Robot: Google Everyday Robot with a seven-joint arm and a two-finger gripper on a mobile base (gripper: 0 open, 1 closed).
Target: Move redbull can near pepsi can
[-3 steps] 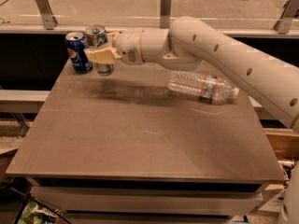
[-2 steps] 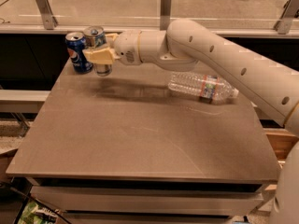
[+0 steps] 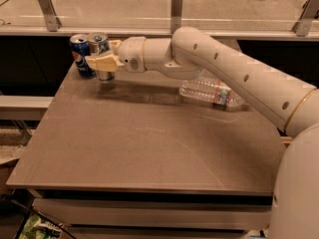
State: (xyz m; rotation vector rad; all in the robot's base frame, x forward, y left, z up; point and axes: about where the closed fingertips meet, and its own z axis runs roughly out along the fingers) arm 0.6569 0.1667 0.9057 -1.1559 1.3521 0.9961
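Observation:
Next, my gripper sets the redbull can down on the brown table's far corner (image 3: 108,85), beside the pepsi can.
The redbull can (image 3: 99,45), slim and silver with blue panels, is held upright over the table's far left corner. It is right next to the pepsi can (image 3: 79,58), a dark blue can with a round logo on its left; the two almost touch. My gripper (image 3: 105,59) reaches in from the right. Its cream fingers (image 3: 101,62) are closed around the redbull can's middle, one in front and one behind. The can's base is slightly above the table surface.
A clear plastic water bottle (image 3: 212,92) lies on its side at the right of the brown table (image 3: 149,148), under my arm. A glass rail with metal posts (image 3: 175,6) runs behind the table. The table's left edge is close to the cans.

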